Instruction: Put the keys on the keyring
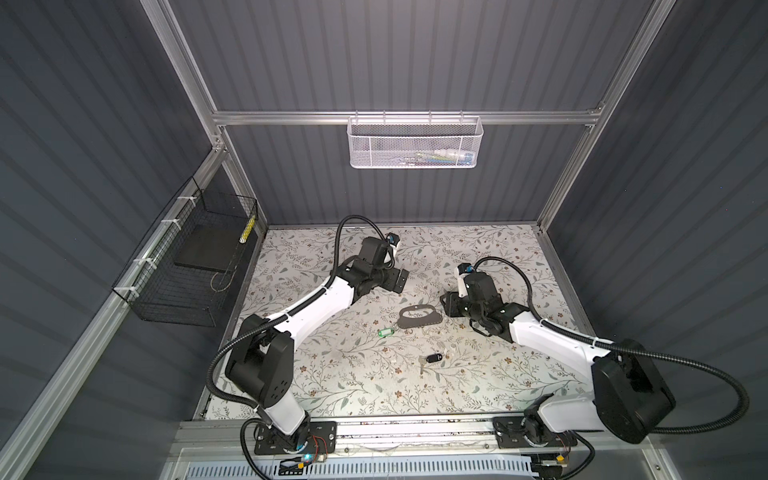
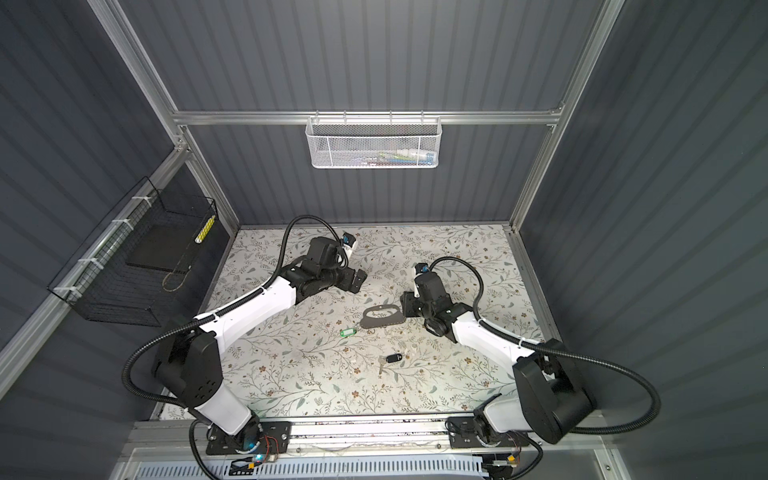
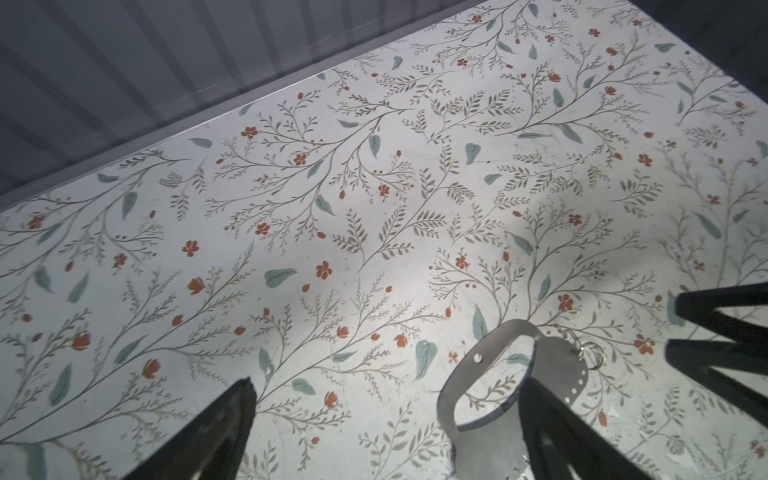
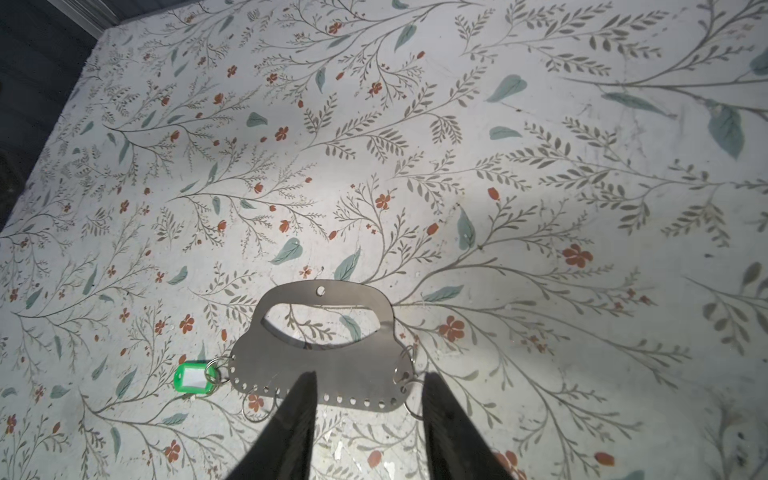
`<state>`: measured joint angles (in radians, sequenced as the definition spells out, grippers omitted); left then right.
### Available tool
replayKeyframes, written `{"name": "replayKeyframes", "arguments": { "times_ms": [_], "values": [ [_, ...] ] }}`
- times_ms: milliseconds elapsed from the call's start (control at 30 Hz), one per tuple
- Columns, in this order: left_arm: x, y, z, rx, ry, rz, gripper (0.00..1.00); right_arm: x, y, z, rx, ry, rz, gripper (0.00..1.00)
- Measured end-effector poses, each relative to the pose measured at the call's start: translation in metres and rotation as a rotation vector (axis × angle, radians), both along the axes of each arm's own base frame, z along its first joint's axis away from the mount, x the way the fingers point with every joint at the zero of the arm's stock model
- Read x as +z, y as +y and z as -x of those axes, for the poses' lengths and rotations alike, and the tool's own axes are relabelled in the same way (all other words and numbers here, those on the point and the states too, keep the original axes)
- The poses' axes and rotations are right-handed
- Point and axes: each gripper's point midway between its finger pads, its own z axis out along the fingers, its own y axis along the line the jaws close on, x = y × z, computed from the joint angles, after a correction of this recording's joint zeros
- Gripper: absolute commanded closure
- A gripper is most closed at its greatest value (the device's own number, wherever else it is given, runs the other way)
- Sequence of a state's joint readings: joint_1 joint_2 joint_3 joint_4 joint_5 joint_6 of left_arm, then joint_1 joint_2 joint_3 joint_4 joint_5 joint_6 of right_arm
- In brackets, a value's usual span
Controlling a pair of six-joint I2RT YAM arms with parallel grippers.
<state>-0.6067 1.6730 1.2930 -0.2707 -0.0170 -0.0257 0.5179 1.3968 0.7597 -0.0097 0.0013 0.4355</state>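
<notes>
The small metal ring (image 1: 442, 316) (image 3: 582, 350) at the end of the grey keyring nearest my right gripper will be gripped by my left gripper.
The keyring (image 1: 417, 318) (image 2: 381, 318), a flat grey plate with a slot, lies on the floral table between both arms. A green-tagged key (image 1: 385, 332) (image 4: 195, 378) lies at the plate's left end, its ring overlapping a ring on the plate; I cannot tell whether they are linked. A black-tagged key (image 1: 432, 358) (image 2: 392, 358) lies apart, nearer the front. My left gripper (image 1: 401, 279) (image 3: 386, 378) is open and empty, behind the plate (image 3: 557, 361). My right gripper (image 1: 446, 305) (image 4: 370, 376) hovers at the plate's (image 4: 324, 365) right end, jaws apart with nothing between them.
A white mesh basket (image 1: 415, 143) hangs on the back rail. A black wire basket (image 1: 187, 270) is fixed to the left wall. Several loose metal rings (image 4: 257, 405) hang off the plate's holed edge. The right arm's fingers (image 3: 715, 324) show in the left wrist view.
</notes>
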Motion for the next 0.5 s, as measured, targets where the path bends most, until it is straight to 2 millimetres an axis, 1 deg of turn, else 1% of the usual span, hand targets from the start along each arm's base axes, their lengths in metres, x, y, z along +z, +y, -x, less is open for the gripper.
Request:
{"name": "replayKeyframes", "arguments": {
  "times_ms": [100, 167, 267, 367, 433, 500],
  "values": [
    [-0.018, -0.012, 0.009, -0.046, 0.081, 0.038, 0.14, -0.005, -0.010, 0.000, -0.045, 0.025, -0.009, 0.56],
    [-0.031, -0.020, 0.014, -0.072, 0.135, 0.059, 0.16, -0.005, -0.022, 0.002, -0.087, 0.022, -0.026, 0.56],
    [-0.054, -0.033, 0.023, -0.104, 0.218, 0.069, 0.19, -0.005, -0.039, 0.012, -0.145, 0.008, -0.047, 0.55],
    [-0.075, -0.053, 0.035, -0.149, 0.288, 0.052, 0.20, -0.005, -0.048, 0.022, -0.169, -0.015, -0.070, 0.54],
    [-0.084, -0.070, 0.042, -0.186, 0.316, 0.037, 0.21, -0.005, -0.051, 0.027, -0.182, -0.031, -0.085, 0.49],
    [-0.087, -0.090, 0.048, -0.227, 0.330, 0.030, 0.23, -0.004, -0.054, 0.031, -0.188, -0.046, -0.097, 0.42]
  ]
}}
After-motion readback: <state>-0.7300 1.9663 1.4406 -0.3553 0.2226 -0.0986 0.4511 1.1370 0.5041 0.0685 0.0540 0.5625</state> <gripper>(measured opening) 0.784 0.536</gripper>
